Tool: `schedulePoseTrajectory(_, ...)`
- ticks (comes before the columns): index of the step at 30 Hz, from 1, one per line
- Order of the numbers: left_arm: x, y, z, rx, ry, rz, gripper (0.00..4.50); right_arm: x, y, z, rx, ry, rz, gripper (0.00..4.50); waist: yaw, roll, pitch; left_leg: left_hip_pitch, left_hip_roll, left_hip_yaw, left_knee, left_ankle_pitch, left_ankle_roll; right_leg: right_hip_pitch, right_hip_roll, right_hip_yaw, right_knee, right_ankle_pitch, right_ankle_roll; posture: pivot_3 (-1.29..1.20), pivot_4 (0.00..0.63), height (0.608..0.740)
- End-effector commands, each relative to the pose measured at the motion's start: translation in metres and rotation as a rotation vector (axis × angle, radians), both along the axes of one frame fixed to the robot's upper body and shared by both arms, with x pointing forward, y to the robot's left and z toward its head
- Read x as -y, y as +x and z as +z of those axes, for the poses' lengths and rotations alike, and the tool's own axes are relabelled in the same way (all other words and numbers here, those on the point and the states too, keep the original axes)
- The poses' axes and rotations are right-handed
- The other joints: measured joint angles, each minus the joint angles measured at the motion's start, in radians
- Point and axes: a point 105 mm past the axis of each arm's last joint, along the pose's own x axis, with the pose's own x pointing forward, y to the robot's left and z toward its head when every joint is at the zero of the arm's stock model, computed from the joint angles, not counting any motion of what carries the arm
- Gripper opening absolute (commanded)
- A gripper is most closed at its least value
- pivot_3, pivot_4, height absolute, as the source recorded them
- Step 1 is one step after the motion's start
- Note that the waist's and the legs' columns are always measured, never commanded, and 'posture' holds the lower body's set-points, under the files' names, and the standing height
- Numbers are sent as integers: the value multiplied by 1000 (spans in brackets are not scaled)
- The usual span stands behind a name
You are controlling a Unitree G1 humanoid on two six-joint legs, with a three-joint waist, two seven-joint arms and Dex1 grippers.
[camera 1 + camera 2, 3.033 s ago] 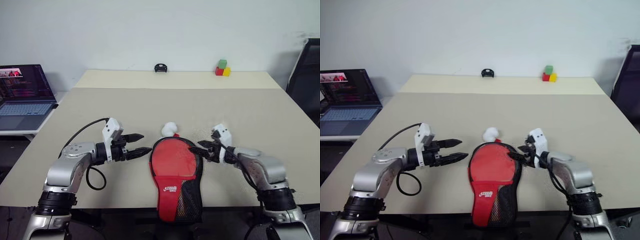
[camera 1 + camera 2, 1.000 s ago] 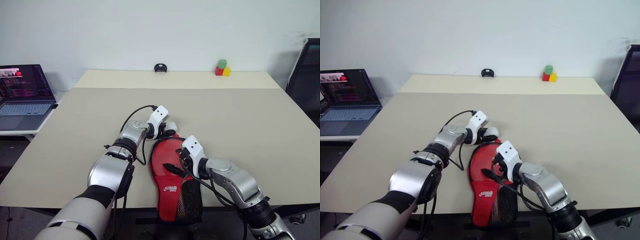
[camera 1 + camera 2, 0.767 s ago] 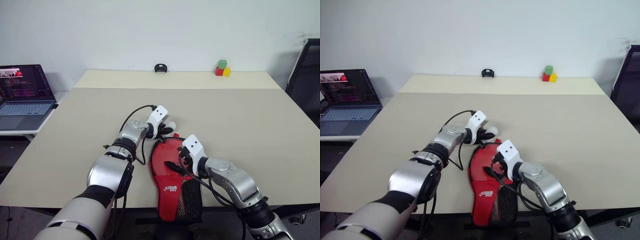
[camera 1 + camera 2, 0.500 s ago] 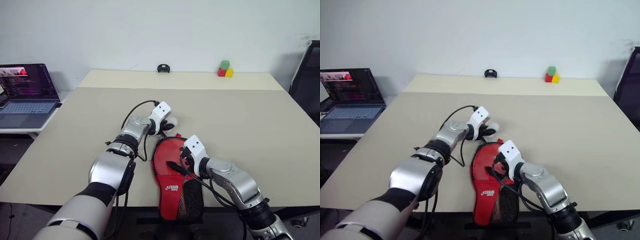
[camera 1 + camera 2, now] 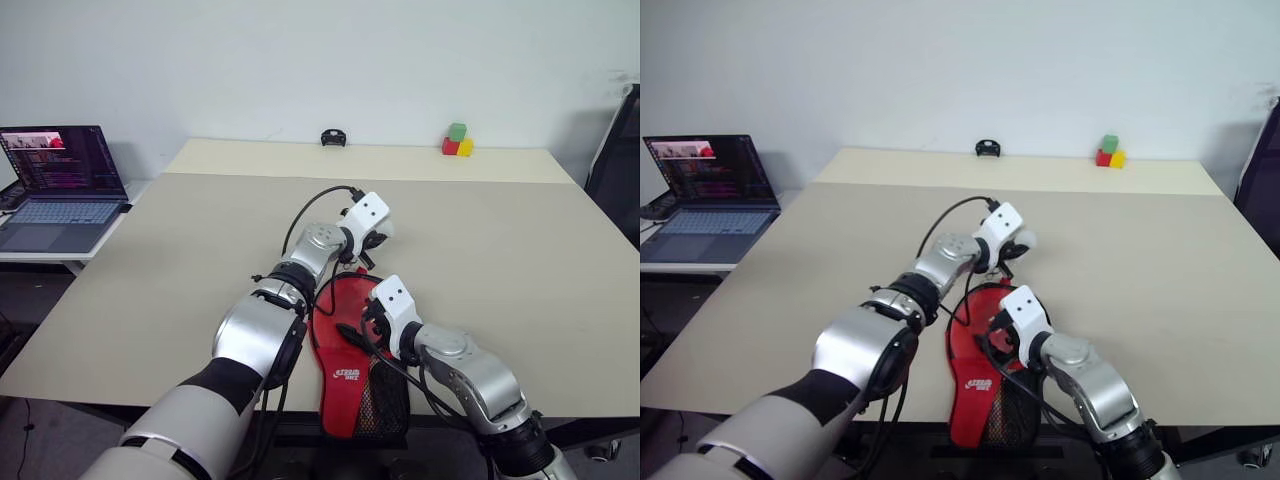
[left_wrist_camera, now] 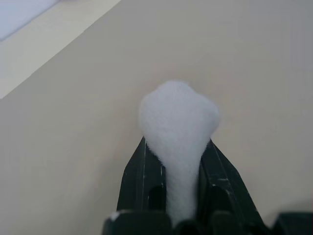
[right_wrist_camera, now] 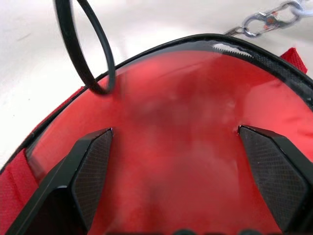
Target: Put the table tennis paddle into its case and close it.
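Observation:
The robot's left gripper should release the fluffy white ball on the bare table (image 5: 426, 269) just past the right gripper, beside the case.
The case (image 5: 343, 352) lies at the table's near edge, red face up, with a white logo and black mesh at its handle end. My right gripper (image 7: 173, 131) hovers open over its round red part, fingers spread wide inside the black zipper rim. A short metal chain (image 7: 266, 19) lies just beyond that rim. My left gripper (image 6: 177, 143) is shut on a fluffy white ball (image 6: 178, 115), held above the table just past the top of the case (image 5: 985, 330). The table tennis paddle is visible through the case's clear window.
An open laptop (image 5: 58, 180) sits on a side table to the left. Coloured blocks (image 5: 455, 140) and a small black object (image 5: 333, 137) stand at the table's far edge. A dark chair (image 5: 618, 150) is at the right. The left arm's black cable (image 7: 93, 49) loops over the case.
My left gripper has shut on the white ball and carried it up and to the right. The right gripper stays open over the case. The head view has shifted.

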Motion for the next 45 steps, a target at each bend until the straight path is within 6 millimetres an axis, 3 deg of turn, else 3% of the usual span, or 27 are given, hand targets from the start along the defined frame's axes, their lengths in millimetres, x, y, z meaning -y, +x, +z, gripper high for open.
schedulePoseTrajectory(1, 28, -5, 28, 116, -4, -67, 324, 0, -21, -45, -198, -57, -15, 4500, 0, 0, 0, 0, 0, 0, 0, 0, 0, 0, 0, 0, 0, 0, 0, 0, 150, 740)
schedulePoseTrajectory(12, 87, -35, 32, 145, -5, -222, 323, 0, -30, -45, -216, -43, -62, 4500, 1, 4, -3, 0, 0, 1, 0, 0, 0, 0, 0, 0, 0, 0, 0, 0, 150, 740)
schedulePoseTrajectory(20, 95, -51, 4, 70, 34, -312, 323, 1, -29, -45, -217, -43, -69, 4500, 0, 7, -8, 1, 0, 1, 0, 0, 0, 1, 1, 0, 0, 0, 0, 0, 150, 740)
schedulePoseTrajectory(25, 81, -52, -20, -8, 95, -318, 323, -1, -28, -44, -217, -41, -61, 4500, -3, 8, -9, 1, 0, 1, -1, 0, 0, 1, 1, 1, 0, 0, 0, 0, 150, 740)
schedulePoseTrajectory(33, 70, -43, -13, 6, 90, -292, 3190, -2, -23, -43, -210, -45, -43, 4500, -16, 8, -9, 2, 0, 1, -1, 0, 0, 2, 1, 1, 0, 0, 0, 0, 150, 740)
schedulePoseTrajectory(40, 48, -30, 9, 27, 51, -282, 3190, -4, -14, -41, -197, -47, -20, 4500, -24, 8, -8, 19, 1, 1, -5, 0, 1, 16, 2, 1, -2, -2, 3, 0, 150, 740)
schedulePoseTrajectory(45, 24, -17, 24, 51, -1, -226, 3190, -5, -9, -39, -189, -46, -9, 4500, -25, 8, -9, 20, 1, 1, -5, 0, 0, 17, 2, 1, -1, -3, 4, 0, 150, 740)
